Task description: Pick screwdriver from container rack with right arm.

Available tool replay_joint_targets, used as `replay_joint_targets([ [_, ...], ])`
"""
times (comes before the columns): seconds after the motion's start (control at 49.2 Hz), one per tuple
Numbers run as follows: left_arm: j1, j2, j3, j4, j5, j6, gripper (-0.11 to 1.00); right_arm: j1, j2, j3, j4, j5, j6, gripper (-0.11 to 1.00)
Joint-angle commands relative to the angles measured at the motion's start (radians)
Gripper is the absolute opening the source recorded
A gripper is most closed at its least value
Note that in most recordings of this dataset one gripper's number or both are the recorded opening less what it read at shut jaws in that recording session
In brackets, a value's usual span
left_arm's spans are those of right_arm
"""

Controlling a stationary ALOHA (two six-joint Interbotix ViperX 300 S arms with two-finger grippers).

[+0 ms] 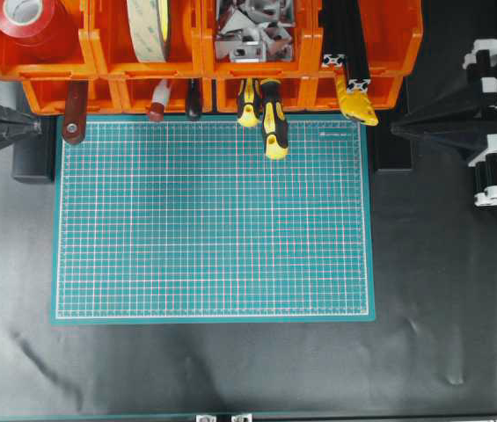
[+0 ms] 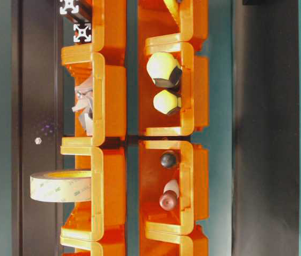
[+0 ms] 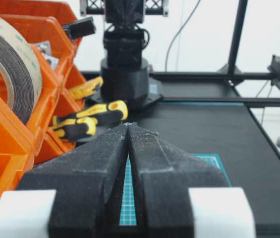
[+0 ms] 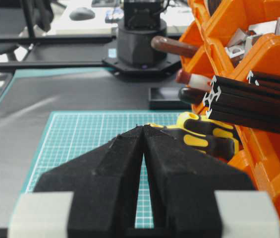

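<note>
My right gripper will grab the outer end (image 1: 275, 144) (image 4: 168, 130) of the longer yellow-and-black screwdriver's handle, where it sticks out over the green mat.
The screwdriver (image 1: 274, 119) lies in a lower bin of the orange container rack (image 1: 202, 53). Its yellow-and-black handle sticks out over the green mat's far edge and its shaft is hidden inside the bin. It also shows in the table-level view (image 2: 163, 69), the left wrist view (image 3: 102, 113) and the right wrist view (image 4: 204, 141). A shorter, stubbier yellow-and-black handle (image 1: 248, 103) lies just left of it. My right gripper (image 1: 395, 129) is shut and empty, to the right of the mat's far corner, apart from the screwdriver. My left gripper (image 1: 37, 127) is shut and empty at the far left.
The green cutting mat (image 1: 213, 220) lies in front of the rack. The bins hold a red tape roll (image 1: 28, 22), a beige tape roll (image 1: 149, 31), metal brackets (image 1: 252, 31), black extrusions (image 1: 345, 35), a yellow tool (image 1: 356, 104) and dark red (image 1: 75, 110) and black (image 1: 193, 98) handles.
</note>
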Motion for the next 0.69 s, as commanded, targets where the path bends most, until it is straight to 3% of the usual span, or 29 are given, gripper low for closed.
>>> replay_joint_targets([
  [0.0,-0.009,0.031,-0.034,0.029,-0.006,-0.023,0.06,0.005,0.011,-0.015,0.008,-0.008,0.009,0.02],
  [0.081,-0.008,0.031,-0.057,0.029,-0.006,-0.026,0.02,0.011,0.015,-0.043,0.012,0.046,0.023,0.01],
  [0.203,-0.011,0.032,-0.089,0.029,0.006,-0.031,0.0,0.023,0.031,-0.117,0.011,0.216,0.063,0.0],
  [0.468,-0.04,0.034,-0.155,0.029,0.169,-0.034,0.0,0.095,0.141,-0.308,0.002,0.446,0.064,0.0],
  [0.671,-0.044,0.031,-0.158,0.029,0.183,-0.034,0.0,0.17,0.293,-0.463,-0.064,0.597,0.064,0.0],
])
